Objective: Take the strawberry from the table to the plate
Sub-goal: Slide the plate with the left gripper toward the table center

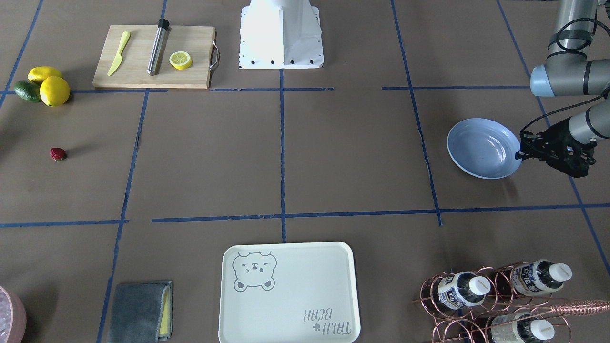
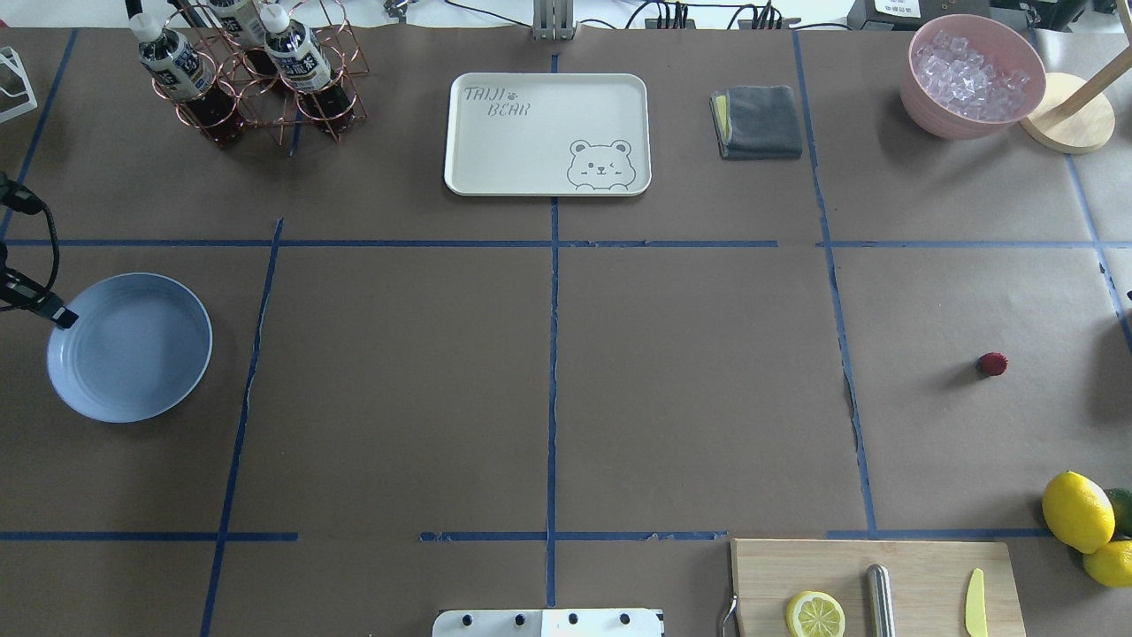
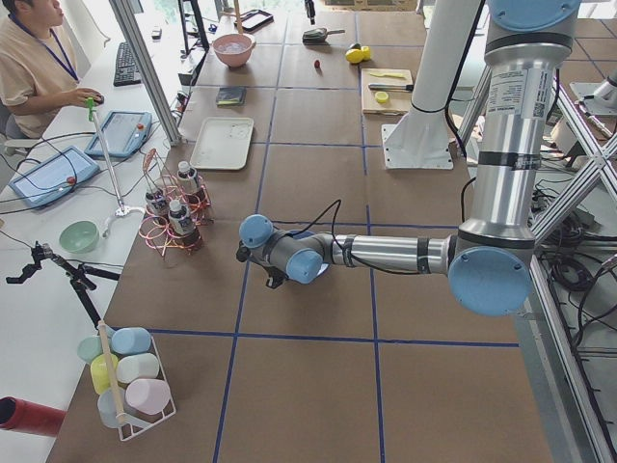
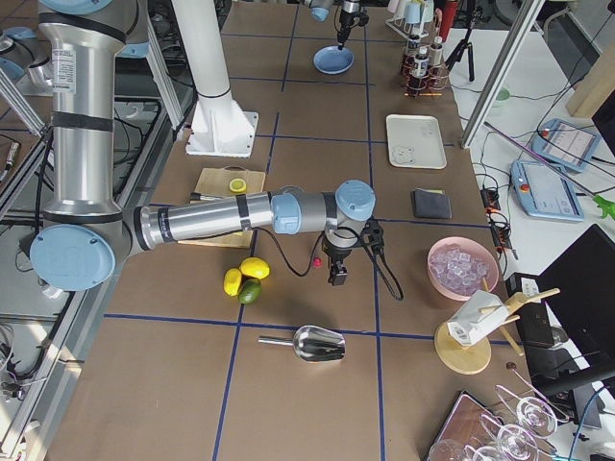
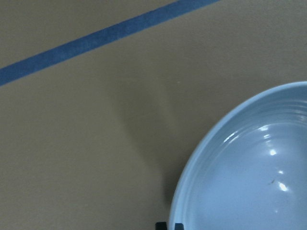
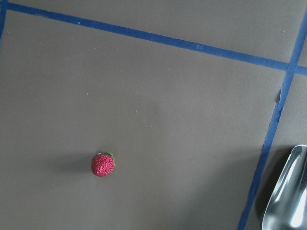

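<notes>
The blue line (image 1: 277,142) lies between the white base and the bear tray. Next, my left gripper lets go of the plate there.
The strawberry (image 1: 57,154) (image 2: 992,364) is a tiny red berry lying alone on the brown table (image 2: 398,372), far to the robot's right. It sits low and left in the right wrist view (image 6: 103,164). The right gripper (image 4: 335,277) hangs just beside and above it; it shows only in the exterior right view, so I cannot tell its state. The pale-blue plate (image 1: 483,147) (image 2: 130,347) (image 5: 249,167) is held just off the table at the far left. The left gripper (image 1: 519,154) (image 2: 62,317) is at its outer rim, fingertips (image 5: 160,225) close together with the rim between them.
A cutting board (image 1: 155,56) holds a lemon half, a plastic knife and a steel tube. Lemons and an avocado (image 1: 27,90) lie near the strawberry, a metal scoop (image 6: 288,191) beyond it. Bear tray (image 2: 548,133), grey cloth (image 2: 756,121), ice bowl (image 2: 971,75), bottle rack (image 2: 252,75).
</notes>
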Controlling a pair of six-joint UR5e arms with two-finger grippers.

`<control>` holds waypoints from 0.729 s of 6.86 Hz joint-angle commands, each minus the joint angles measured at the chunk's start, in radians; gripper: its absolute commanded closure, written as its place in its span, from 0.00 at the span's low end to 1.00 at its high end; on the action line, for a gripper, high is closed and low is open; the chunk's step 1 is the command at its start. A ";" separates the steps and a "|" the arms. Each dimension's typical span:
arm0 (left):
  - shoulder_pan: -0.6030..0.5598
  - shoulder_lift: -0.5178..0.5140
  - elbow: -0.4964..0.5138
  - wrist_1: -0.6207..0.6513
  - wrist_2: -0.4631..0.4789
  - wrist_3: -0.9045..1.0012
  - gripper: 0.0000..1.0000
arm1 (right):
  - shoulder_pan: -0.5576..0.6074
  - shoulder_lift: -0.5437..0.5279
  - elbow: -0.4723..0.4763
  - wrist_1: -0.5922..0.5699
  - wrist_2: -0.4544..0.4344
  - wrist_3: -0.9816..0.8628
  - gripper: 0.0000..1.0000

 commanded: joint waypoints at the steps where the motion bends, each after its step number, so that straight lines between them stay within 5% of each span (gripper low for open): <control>1: 0.000 -0.082 -0.080 -0.008 -0.136 -0.226 1.00 | 0.000 0.000 0.001 0.000 0.002 0.002 0.00; 4: 0.234 -0.246 -0.147 -0.118 -0.078 -0.708 1.00 | -0.002 0.002 0.004 0.000 0.003 0.002 0.00; 5: 0.400 -0.364 -0.130 -0.125 0.082 -0.914 1.00 | -0.003 0.003 0.007 0.000 0.006 0.003 0.00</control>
